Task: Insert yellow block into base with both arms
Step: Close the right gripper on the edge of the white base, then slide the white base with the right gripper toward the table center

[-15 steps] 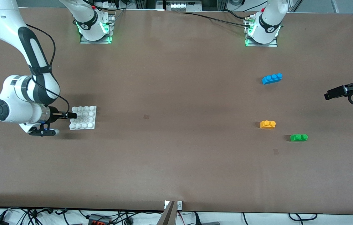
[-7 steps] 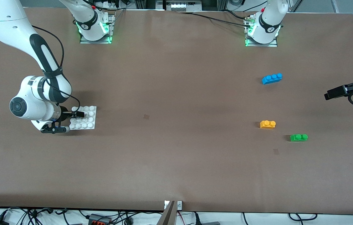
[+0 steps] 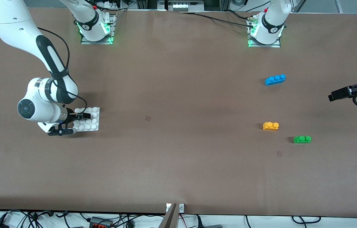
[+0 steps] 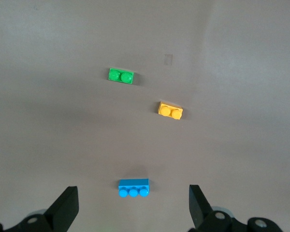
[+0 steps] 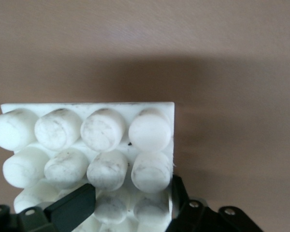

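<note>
Next, I let go of the white base with my right gripper at the bare centre of the table [image 3: 187, 112], short of the yellow block.
The yellow block [image 3: 271, 126] lies on the table toward the left arm's end and also shows in the left wrist view [image 4: 170, 110]. The white base [image 3: 92, 123] lies toward the right arm's end. My right gripper [image 3: 83, 116] lies low over it. In the right wrist view the gripper [image 5: 130, 195] is shut on the base [image 5: 106, 130], one finger between stud rows and the other at the plate's edge. My left gripper [image 3: 333, 95] is open and empty, held still above the table's end; its wrist view [image 4: 134, 212] looks down on the bricks.
A blue three-stud brick [image 3: 275, 79] lies farther from the front camera than the yellow block. A green two-stud brick [image 3: 302, 139] lies nearer, beside the yellow block. Both also show in the left wrist view, blue [image 4: 133, 187] and green [image 4: 121, 76].
My right gripper has moved over the base from its edge toward the left arm's end. The base has slid a little the same way. The left arm has not moved.
</note>
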`<state>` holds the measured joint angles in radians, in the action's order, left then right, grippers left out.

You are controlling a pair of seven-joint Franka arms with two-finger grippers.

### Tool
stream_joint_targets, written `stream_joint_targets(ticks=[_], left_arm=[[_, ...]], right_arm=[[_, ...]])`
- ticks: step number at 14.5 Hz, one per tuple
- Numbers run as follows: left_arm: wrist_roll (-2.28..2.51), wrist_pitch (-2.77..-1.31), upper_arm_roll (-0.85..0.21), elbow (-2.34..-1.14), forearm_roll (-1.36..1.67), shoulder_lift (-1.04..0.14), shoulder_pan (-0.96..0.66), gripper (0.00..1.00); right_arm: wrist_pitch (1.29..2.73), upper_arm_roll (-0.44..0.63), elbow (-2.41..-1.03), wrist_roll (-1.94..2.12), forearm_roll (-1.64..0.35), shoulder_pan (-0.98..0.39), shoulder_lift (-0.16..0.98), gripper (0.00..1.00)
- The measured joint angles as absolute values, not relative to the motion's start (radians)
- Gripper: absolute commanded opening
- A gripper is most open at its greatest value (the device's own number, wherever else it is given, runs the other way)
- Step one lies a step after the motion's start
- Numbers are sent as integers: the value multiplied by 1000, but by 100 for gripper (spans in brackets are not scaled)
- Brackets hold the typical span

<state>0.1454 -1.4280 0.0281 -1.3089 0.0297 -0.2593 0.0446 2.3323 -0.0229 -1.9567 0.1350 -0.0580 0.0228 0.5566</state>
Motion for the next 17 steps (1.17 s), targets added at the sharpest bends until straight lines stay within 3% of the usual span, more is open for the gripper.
stream_joint_targets(ticks=[10, 17], left_arm=[[145, -1428, 28, -1309, 30, -259, 45, 100], [145, -1428, 28, -1309, 30, -259, 46, 100]], right_arm=[[2337, -26, -1917, 3, -82, -199, 582, 57], [2334, -32, -1714, -412, -93, -476, 704, 57]])
